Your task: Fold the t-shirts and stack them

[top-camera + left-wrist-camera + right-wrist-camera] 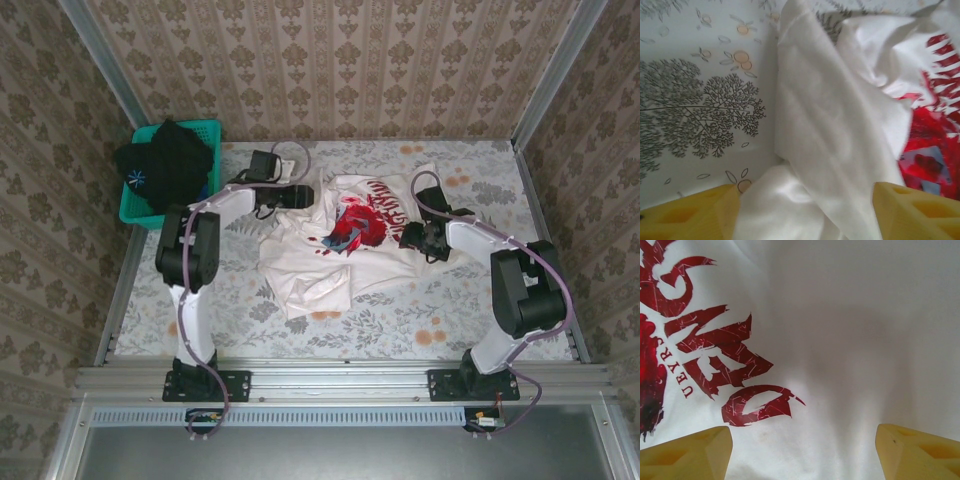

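The white t-shirt's sleeve is bunched up next to the red graphic, so the robot's left gripper will grab the sleeve's far end (796, 11) and pull it out straight before folding.
A white t-shirt (335, 250) lies crumpled in the middle of the table, with its red-and-black chest graphic (365, 222) facing up and a fold of its pale reverse turned over on the left. My left gripper (305, 197) hovers at the shirt's upper left edge. In the left wrist view its yellow fingers (690, 215) stand wide apart and open over a ridge of white cloth (835, 135). My right gripper (412, 235) is over the shirt's right side, open. Its fingers (920, 452) straddle flat white fabric beside the red lettering (725, 365).
A teal mesh basket (205, 130) stands at the back left, with dark clothing (165, 165) heaped in it and spilling over its rim. The floral tablecloth (450, 310) shows bare in front of the shirt. Patterned walls close in the table on three sides.
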Robot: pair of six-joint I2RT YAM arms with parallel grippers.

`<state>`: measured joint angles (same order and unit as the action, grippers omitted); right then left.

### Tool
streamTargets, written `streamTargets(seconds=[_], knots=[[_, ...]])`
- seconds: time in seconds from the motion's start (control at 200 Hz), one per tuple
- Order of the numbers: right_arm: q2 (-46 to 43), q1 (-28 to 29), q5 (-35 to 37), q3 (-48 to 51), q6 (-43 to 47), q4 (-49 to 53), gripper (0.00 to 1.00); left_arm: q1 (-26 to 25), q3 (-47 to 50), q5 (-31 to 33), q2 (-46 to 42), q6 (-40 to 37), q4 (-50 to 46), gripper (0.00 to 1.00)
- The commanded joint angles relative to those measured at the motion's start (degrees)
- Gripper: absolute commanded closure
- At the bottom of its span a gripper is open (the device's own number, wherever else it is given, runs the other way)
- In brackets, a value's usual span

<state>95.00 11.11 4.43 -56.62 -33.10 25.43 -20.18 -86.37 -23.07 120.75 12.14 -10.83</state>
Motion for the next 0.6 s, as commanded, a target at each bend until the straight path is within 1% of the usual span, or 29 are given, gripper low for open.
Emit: streamTargets(seconds=[0.0, 0.095, 0.19, 0.24, 0.295, 0.33, 0.39, 0.445, 0.485, 0.57, 0.595], knots=[[0.94, -0.29, -0.23, 1.02, 0.67, -1.06, 0.23, -0.68, -6.86, -0.64, 4.1, -3.28, -6.73, 0.34], [0.78, -0.41, -0.38, 1.63, 0.71, -1.63, 0.23, -1.0, -9.53, -0.25, 6.53, -3.69, -6.34, 0.32], [1.27, -0.53, -0.68, 1.36, 1.0, -1.47, 0.23, -1.39, -16.36, 0.2, 10.34, -3.81, -8.69, 0.3], [1.31, -0.48, -1.09, 1.55, 1.02, -1.82, 0.23, -1.5, -20.27, 0.45, 12.84, -3.52, -9.48, 0.25], [1.31, -0.49, -1.23, 1.74, 0.93, -2.03, 0.23, -1.65, -24.35, -0.24, 15.77, -2.78, -10.65, 0.27], [1.21, -0.49, -1.18, 1.86, 0.91, -2.05, 0.23, -1.74, -26.56, -1.03, 17.18, -2.15, -10.71, 0.31], [0.92, -0.55, -1.28, 2.28, 0.82, -2.33, 0.23, -2.0, -28.61, -1.77, 18.83, -1.66, -10.65, 0.48], [0.78, -0.53, -1.22, 2.72, 0.85, -2.48, 0.23, -2.09, -29.27, -1.97, 19.39, -1.25, -10.44, 0.6], [0.71, -0.59, -1.19, 2.87, 0.88, -2.49, 0.23, -2.09, -29.3, -1.91, 19.35, -1.09, -10.28, 0.66], [0.85, -0.73, -1.2, 3.03, 1.2, -2.49, 0.23, -2.05, -29.38, -2.05, 18.92, -1.29, -10.72, 0.74], [0.89, -0.84, -1.26, 3.01, 1.28, -2.58, 0.24, -2.05, -29.4, -2.14, 18.66, -1.45, -10.91, 0.79]])
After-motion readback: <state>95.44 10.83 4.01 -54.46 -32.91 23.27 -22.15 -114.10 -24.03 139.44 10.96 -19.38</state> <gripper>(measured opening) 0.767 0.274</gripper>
